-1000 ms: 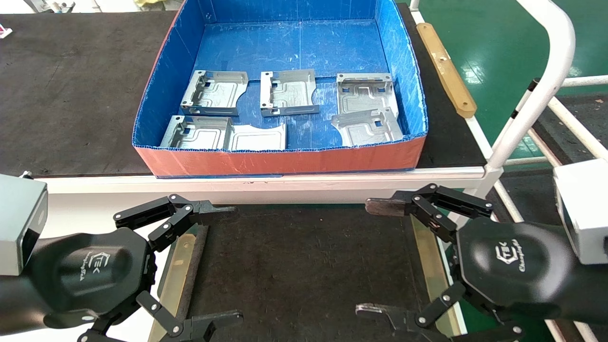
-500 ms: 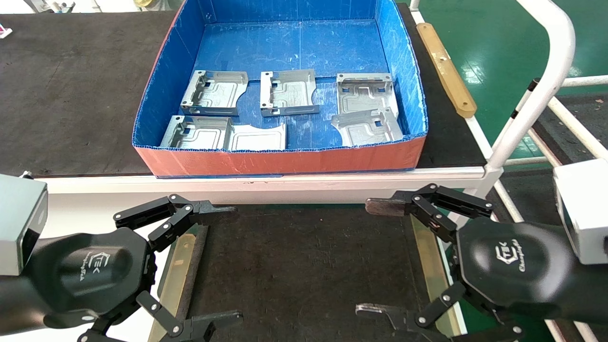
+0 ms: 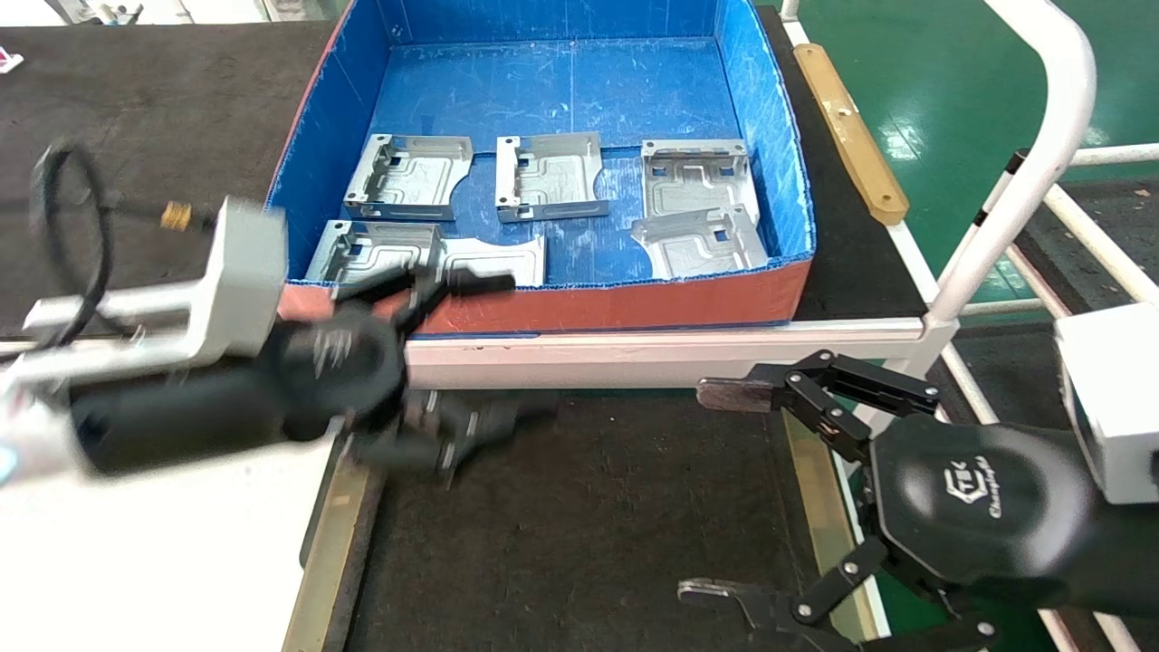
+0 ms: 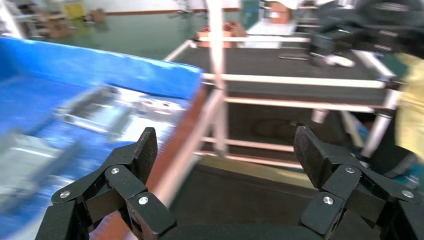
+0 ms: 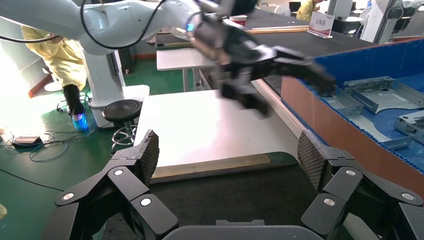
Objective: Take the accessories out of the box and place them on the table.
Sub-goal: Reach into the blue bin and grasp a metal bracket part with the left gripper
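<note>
Next, my left gripper closes on the raised side piece with round holes [image 3: 508, 174] of the middle silver plate in the back row of the blue box.
Several silver plates lie in the blue box [image 3: 634, 303] on the raised shelf: three in a back row [image 3: 407, 177], [image 3: 550, 177], [image 3: 695, 177], and others along the front wall [image 3: 376, 254], [image 3: 493, 261], [image 3: 697, 243]. My left gripper [image 3: 521, 349] is open and empty, blurred, at the box's front-left corner; one finger lies over the front wall rim, the other below the shelf edge. In the left wrist view it [image 4: 225, 150] is open beside the box [image 4: 100, 75]. My right gripper [image 3: 702, 493] is open and empty over the dark-grey mat [image 3: 579, 525], parked; it [image 5: 227, 155] holds nothing.
The box stands on a raised black-matted shelf [image 3: 136, 181] with a white edge. A white tube frame [image 3: 1041, 136] rises at the right. Tan metal strips [image 3: 340, 507] edge the mat. The white table top [image 3: 163, 561] lies at the left.
My left arm has swung forward from over the mat's left edge to the box's front-left corner, still open. The right arm and the plates have not moved.
</note>
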{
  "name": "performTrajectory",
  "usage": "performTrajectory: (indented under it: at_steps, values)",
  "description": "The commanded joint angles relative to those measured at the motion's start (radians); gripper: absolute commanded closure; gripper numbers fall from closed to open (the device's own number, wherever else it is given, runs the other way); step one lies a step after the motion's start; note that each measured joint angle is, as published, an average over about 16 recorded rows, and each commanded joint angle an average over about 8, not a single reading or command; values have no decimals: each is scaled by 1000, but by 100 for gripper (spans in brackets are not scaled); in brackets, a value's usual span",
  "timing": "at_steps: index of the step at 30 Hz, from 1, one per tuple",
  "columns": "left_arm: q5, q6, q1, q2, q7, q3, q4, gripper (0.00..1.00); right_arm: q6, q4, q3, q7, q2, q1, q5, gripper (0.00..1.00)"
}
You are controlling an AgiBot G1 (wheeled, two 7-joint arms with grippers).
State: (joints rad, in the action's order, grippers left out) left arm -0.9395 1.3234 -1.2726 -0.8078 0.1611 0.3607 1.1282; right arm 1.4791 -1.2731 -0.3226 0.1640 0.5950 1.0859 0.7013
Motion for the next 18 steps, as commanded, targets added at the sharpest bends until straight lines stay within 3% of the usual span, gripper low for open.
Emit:
performTrajectory:
  at_steps: [1, 18]
  values:
    - [-25, -22, -37, -28, -3, 8, -34, 0, 0, 0, 0, 0, 0, 0, 0, 0]
    - [-192, -216, -331, -195, -106, 41, -478, 0, 0, 0, -1, 0, 0, 0, 0, 0]
